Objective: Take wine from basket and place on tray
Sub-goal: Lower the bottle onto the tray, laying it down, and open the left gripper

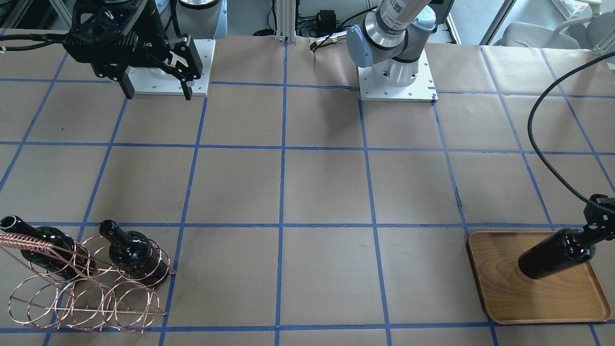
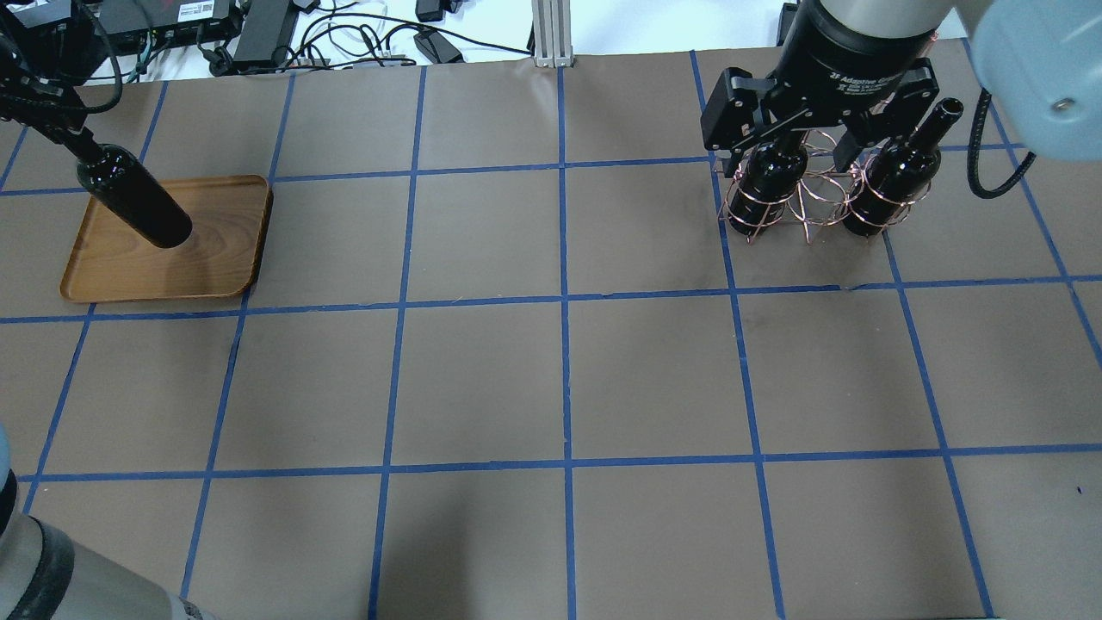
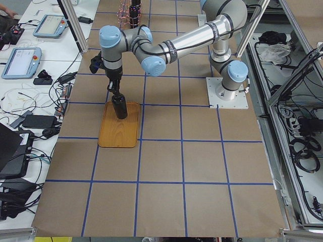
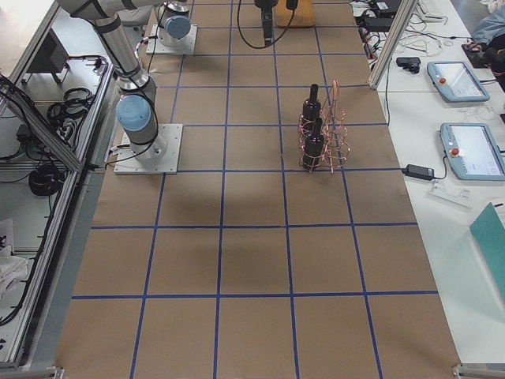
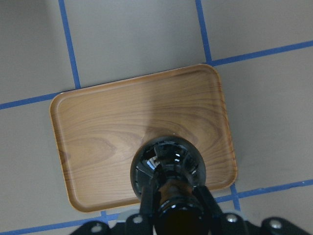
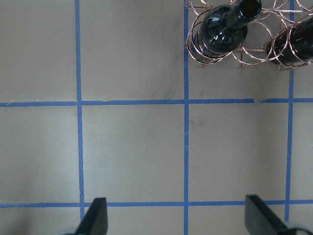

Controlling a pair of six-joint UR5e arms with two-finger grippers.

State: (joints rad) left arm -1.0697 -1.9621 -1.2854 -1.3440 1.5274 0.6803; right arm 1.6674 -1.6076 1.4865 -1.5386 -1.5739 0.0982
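My left gripper is going to stand the near-black wine bottle on the middle of the brown wooden tray (image 1: pixel 532 277) (image 5: pixel 152 145) and let go of it there.
My left gripper (image 2: pixel 73 138) is shut on the neck of a near-black wine bottle (image 2: pixel 133 200) and holds it upright over the brown wooden tray (image 2: pixel 198 267). I cannot tell whether its base touches the tray. The left wrist view looks down the bottle (image 5: pixel 168 171) onto the tray (image 5: pixel 122 117). Two more bottles (image 1: pixel 132 254) (image 1: pixel 38 242) stand in the copper wire basket (image 1: pixel 86 298). My right gripper (image 1: pixel 157 91) is open and empty, high up over the table, not far from the basket (image 6: pixel 244 56).
The table is brown paper with a blue tape grid. The arm bases (image 1: pixel 396 81) stand on white plates at the robot's side. A black cable (image 1: pixel 552 158) hangs over the table near the tray (image 1: pixel 538 298). Tablets and cables lie on side benches.
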